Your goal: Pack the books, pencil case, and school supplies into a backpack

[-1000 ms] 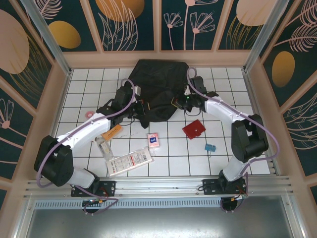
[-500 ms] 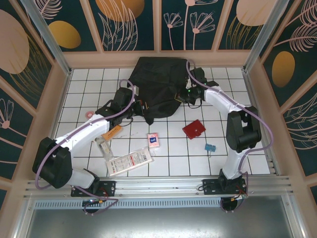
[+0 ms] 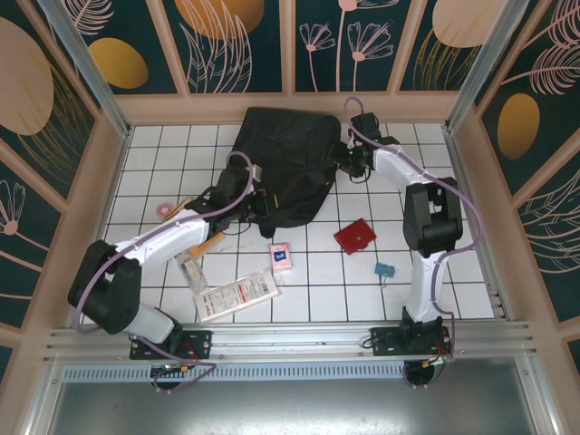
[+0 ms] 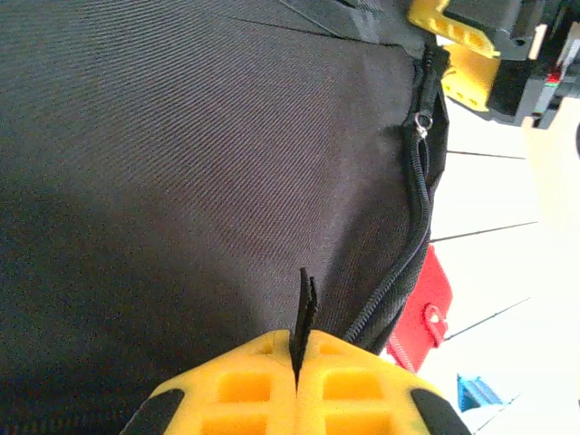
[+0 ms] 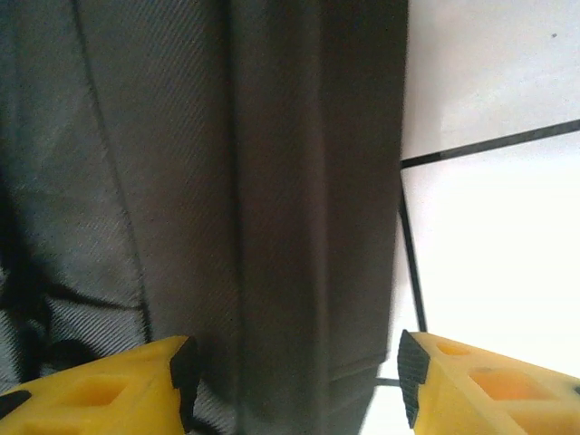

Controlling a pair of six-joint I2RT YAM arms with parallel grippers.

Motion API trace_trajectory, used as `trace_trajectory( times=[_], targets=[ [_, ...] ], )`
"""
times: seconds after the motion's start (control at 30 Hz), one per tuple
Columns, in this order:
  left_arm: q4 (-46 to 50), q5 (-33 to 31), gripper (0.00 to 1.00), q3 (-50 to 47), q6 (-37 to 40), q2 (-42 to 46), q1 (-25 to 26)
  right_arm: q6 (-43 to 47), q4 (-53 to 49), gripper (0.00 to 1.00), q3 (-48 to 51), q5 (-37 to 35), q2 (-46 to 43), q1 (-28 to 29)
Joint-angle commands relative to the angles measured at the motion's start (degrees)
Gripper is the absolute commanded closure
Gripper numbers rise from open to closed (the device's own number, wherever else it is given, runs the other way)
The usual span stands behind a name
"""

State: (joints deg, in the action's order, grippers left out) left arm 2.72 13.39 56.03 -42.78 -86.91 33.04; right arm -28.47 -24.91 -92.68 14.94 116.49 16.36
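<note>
My right gripper straddles the backpack's side fold, off its slack zipper edge; I should move it to take the zipper edge nearer my left gripper (image 4: 399,267).
The black backpack (image 3: 285,163) lies at the back middle of the table. My left gripper (image 3: 257,201) is at its near left corner, shut on a thin black pull tab (image 4: 305,304) of the backpack (image 4: 181,163). My right gripper (image 3: 343,160) is at the bag's right edge, open, its fingers either side of a fabric fold (image 5: 299,227). The orange-brown book (image 3: 207,241) lies partly under my left arm. Loose supplies: a pink box (image 3: 281,255), a teal clip (image 3: 384,269), a pink tape roll (image 3: 164,210). I cannot tell which item is the pencil case.
A flat red snap-closed case (image 3: 354,236) lies right of the bag's near edge. A white packet with a red label (image 3: 240,294) and a small clear tube (image 3: 188,268) lie front left. Walls ring the tiled table.
My right gripper has opened and slid toward the back along the bag's right edge. My left gripper stays shut and has shifted slightly right.
</note>
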Motion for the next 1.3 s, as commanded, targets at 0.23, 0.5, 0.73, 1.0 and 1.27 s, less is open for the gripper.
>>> trace_trajectory(
  times=[0.23,0.5,0.73,1.0,1.27],
  targets=[
    [-12.52,7.33,1.0,11.29,-6.88,-10.09,5.53,-10.49,-0.57,0.38,19.95,-9.3,-29.49,1.56],
    [-14.33,7.2,1.0,12.61,-8.21,-13.19,5.99,-35.69,19.54,0.55,43.57,1.58,-41.64,3.47],
    [-14.32,6.61,1.0,10.87,-7.97,-12.74,5.91,-42.08,25.59,0.51,42.9,4.05,-38.37,6.98],
    [-14.01,5.97,1.0,10.82,-7.54,-11.72,5.93,-44.03,24.72,0.58,40.87,2.43,-34.72,9.85],
    [-12.55,5.05,1.0,10.85,-6.35,-11.61,5.98,-44.01,23.6,0.66,41.69,3.37,-31.38,9.91]
  ],
)
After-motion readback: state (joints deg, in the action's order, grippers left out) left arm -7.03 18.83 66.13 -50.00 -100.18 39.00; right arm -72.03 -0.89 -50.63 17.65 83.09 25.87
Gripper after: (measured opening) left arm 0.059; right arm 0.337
